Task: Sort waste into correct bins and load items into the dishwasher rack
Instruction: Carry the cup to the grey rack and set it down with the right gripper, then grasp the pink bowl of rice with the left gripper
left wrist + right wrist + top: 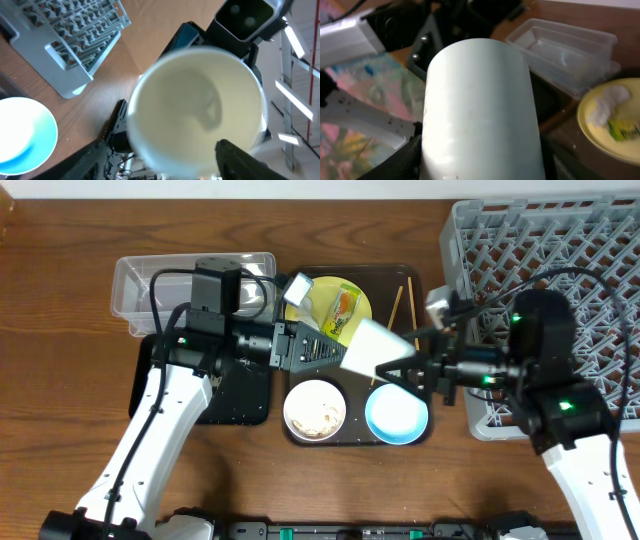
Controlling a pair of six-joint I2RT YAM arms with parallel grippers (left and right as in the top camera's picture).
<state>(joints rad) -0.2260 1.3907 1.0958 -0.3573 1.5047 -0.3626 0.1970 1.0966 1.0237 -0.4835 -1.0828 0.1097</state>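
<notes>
Next, I close my left gripper on the rim of the white bowl (344, 417), at the side facing the light-blue bowl, to empty the rice scraps.
A white cup (372, 345) hangs tilted above the brown tray, between both grippers. My right gripper (395, 370) is shut on its narrow end; the cup (480, 110) fills the space between its fingers. My left gripper (322, 350) is at the wide end. In the left wrist view the cup's mouth (195, 105) faces me, with a gap at the left finger. The yellow plate (330, 288) holds the green-and-orange packet (343, 305) and the white wrapper (605, 105). The white bowl (315, 408) holds rice scraps. The light-blue bowl (397, 412) is beside it. The chopsticks (396, 305) lie by the plate.
The grey dishwasher rack (560, 240) stands at the right. The clear tub (160, 280) is at the back left, with the black tray (240, 395) in front of it under my left arm. The dark brown tray (355, 442) carries the dishes.
</notes>
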